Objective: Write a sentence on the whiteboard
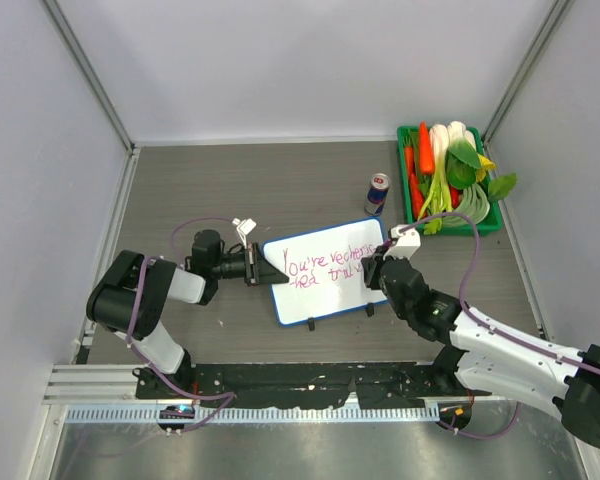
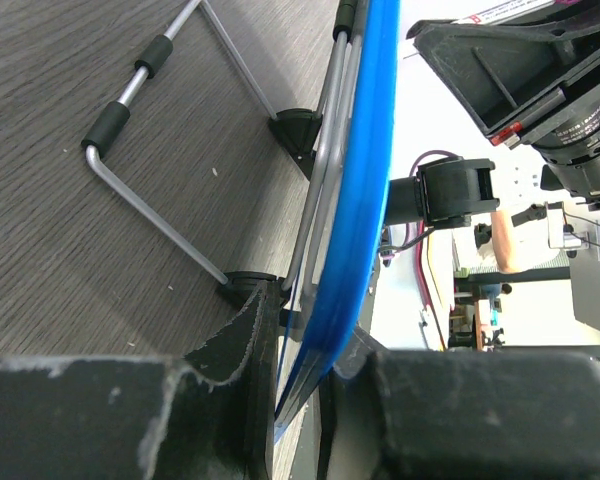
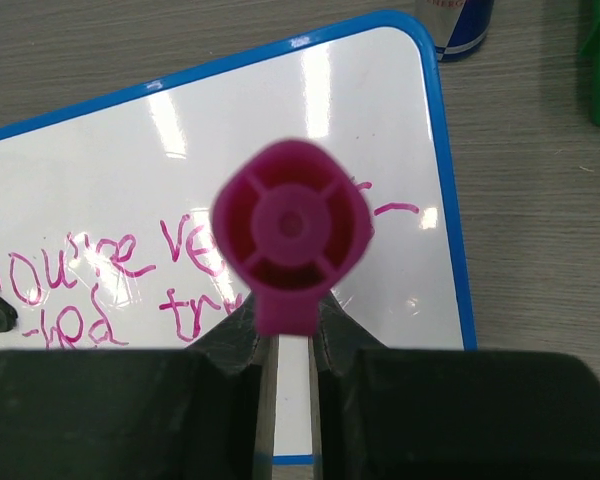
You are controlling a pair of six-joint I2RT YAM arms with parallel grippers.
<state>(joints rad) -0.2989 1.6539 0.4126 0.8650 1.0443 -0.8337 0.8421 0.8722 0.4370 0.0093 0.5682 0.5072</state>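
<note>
Next, my right gripper puts down and lets go of the pink marker on the table point(image 1: 384, 312) by the whiteboard's near corner, next to a black clip.
The whiteboard point(image 1: 330, 288) lies at the table's middle, blue-rimmed, with two black clips on its near edge. The sentence point(image 1: 320, 264) is pink handwriting in two slanted lines; it also shows in the right wrist view point(image 3: 100, 260). My left gripper point(image 1: 263, 271) is shut on the whiteboard's left edge; the blue rim point(image 2: 365, 200) runs between its jaws point(image 2: 310, 385). My right gripper point(image 1: 376, 270) is shut on a pink marker point(image 3: 290, 235), held end-on over the board's right part near the second line. The marker's tip is hidden behind its body.
A blue-and-silver can point(image 1: 377, 194) stands behind the board's right corner. A green tray point(image 1: 412, 215) of vegetables sits at the far right. The board's opened-out metal stand point(image 2: 170, 140) shows under it in the left wrist view. Grey walls enclose the table.
</note>
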